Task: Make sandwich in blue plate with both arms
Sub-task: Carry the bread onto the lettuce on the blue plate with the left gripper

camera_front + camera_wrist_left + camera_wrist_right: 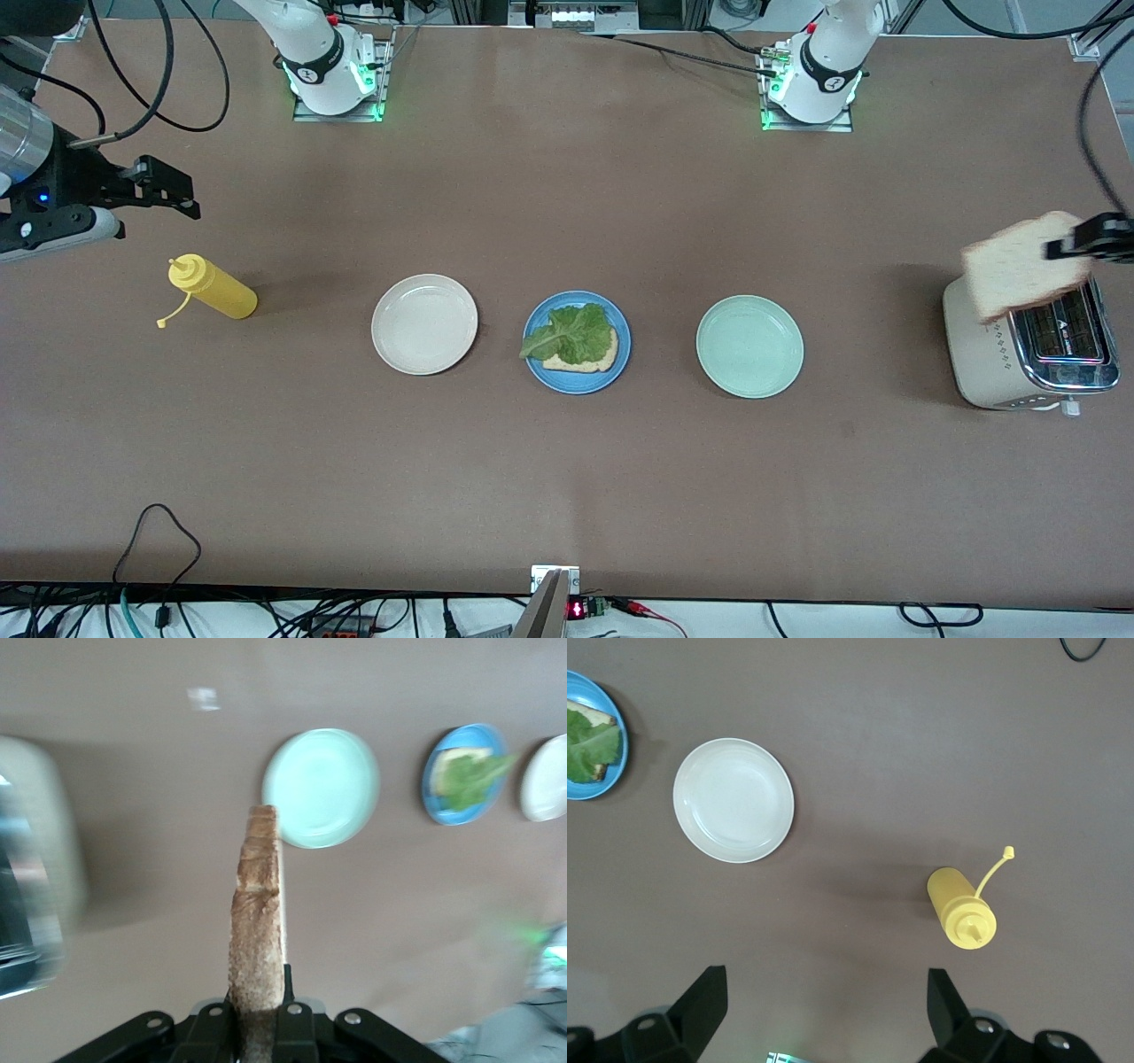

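Next, my left gripper lets go of the second bread slice on top of the green lettuce leaf on the blue plate [586, 344] [467, 780].
The blue plate [578, 385] sits mid-table with one bread slice [592, 356] on it and a green lettuce leaf [567, 328] on top. In the left wrist view the same blue plate [461, 818] shows past the pale green one. My left gripper [1067, 246] is shut on a second bread slice [1019, 266], held upright in the air over the toaster [983, 372]. That slice [257, 904] stands on edge between the left gripper [259, 997] fingers. My right gripper [168, 190] hangs open with nothing in it over the table at the right arm's end. Its fingers [700, 1005] are spread wide.
A cream-white plate [424, 323] lies beside the blue plate toward the right arm's end, and a pale green plate [749, 346] toward the left arm's end. A yellow squeeze bottle [217, 291] stands upright below the right gripper. The toaster stands at the left arm's end.
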`<control>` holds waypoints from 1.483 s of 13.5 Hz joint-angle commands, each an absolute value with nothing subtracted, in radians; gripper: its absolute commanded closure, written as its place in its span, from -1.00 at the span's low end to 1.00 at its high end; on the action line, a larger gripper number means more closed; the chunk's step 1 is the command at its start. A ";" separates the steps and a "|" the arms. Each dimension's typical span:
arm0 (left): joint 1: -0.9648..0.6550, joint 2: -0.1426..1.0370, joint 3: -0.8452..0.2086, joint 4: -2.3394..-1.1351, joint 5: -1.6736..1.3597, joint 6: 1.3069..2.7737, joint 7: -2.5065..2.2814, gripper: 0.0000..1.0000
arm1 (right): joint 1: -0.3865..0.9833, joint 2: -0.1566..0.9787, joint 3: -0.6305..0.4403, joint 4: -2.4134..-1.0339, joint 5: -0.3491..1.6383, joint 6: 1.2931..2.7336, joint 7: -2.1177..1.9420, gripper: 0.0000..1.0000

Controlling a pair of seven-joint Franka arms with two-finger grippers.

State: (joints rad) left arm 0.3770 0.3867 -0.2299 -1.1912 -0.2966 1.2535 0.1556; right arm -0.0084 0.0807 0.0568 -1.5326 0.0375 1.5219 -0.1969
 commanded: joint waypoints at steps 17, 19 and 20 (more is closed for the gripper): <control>0.031 0.698 -0.712 -1.654 -0.483 2.445 -0.244 0.99 | -0.020 0.090 0.032 -1.534 0.026 1.465 -0.169 -1.00; 0.029 0.709 -0.712 -1.654 -0.483 2.445 -0.239 0.99 | -0.020 0.089 0.032 -1.534 0.026 1.459 -0.167 -1.00; 0.031 0.724 -0.713 -1.654 -0.485 2.445 -0.223 0.99 | -0.020 0.089 0.032 -1.534 0.028 1.459 -0.167 -1.00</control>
State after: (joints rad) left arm 0.0271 0.7001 -0.7093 -1.6717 -0.4520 2.4434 -0.2655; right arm -0.0146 0.0972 0.0270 -1.5337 0.0374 1.4739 -0.1822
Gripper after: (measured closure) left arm 0.868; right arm 0.000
